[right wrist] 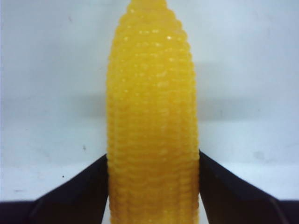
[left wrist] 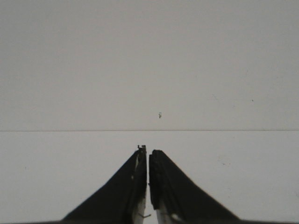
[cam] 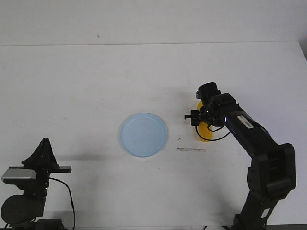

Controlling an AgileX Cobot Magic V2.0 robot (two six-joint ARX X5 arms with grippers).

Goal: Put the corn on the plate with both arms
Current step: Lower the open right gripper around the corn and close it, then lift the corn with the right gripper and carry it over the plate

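The robot's right gripper will lay the yellow corn down across the middle of the empty pale blue plate (cam: 144, 134).
The yellow corn (cam: 206, 134) lies right of the pale blue plate (cam: 144, 134), about a hand's width from its rim. My right gripper (cam: 202, 116) is over the corn's middle and hides part of it. In the right wrist view the corn (right wrist: 152, 93) fills the centre, and the two black fingers of the right gripper (right wrist: 153, 155) press on both its sides. My left gripper (cam: 44, 145) is at the near left, far from plate and corn. In the left wrist view its (left wrist: 147, 150) jaws stand together with only a thin slit, holding nothing. The plate is empty.
A thin grey strip (cam: 191, 150) lies on the white table just in front of the corn. The table's far edge (cam: 144, 44) runs across the back, its right edge (cam: 302, 50) at the far right.
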